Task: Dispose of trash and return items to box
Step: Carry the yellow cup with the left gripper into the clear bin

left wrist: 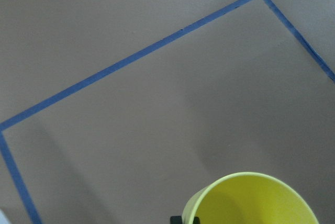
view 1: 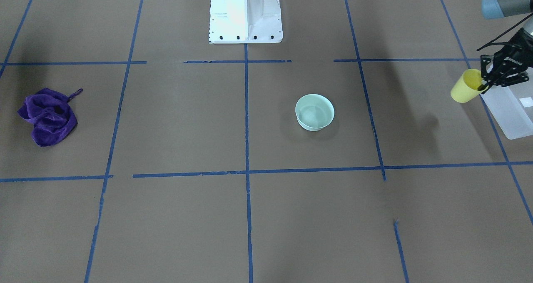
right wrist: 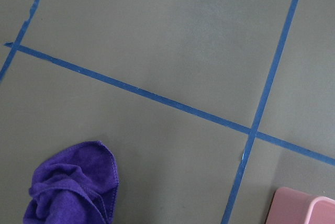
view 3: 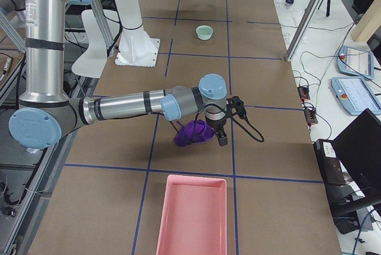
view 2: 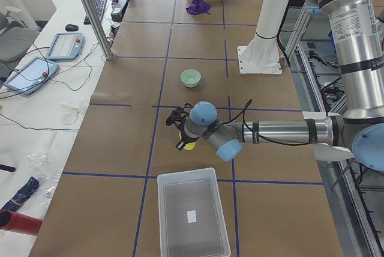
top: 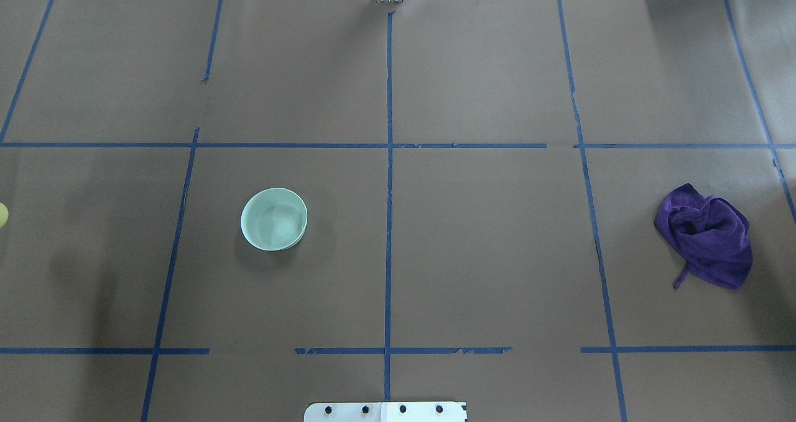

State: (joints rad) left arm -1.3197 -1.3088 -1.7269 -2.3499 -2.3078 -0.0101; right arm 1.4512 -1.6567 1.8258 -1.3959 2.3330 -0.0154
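The yellow cup will go down in the translucent box's near corner point(view 1: 499, 83), toward the mint-green bowl, set there by my left gripper.
My left gripper point(view 1: 483, 84) is shut on the rim of the yellow cup point(view 1: 463, 88) and holds it tilted above the table, just beside the translucent box point(view 1: 513, 115). The cup fills the bottom of the left wrist view point(left wrist: 251, 201) and shows as a sliver at the overhead view's left edge point(top: 2, 215). The mint-green bowl point(top: 273, 219) stands upright and empty on the table's left half. My right gripper point(view 3: 222, 137) hovers by the purple cloth point(view 3: 191, 133); I cannot tell whether it is open or shut.
The purple cloth point(top: 706, 237) lies crumpled on the table's right half. A pink bin point(view 3: 193, 214) stands at the table's right end, past the cloth. The robot's white base point(view 1: 245, 14) stands at the middle of the near edge. Blue tape lines cross the brown table.
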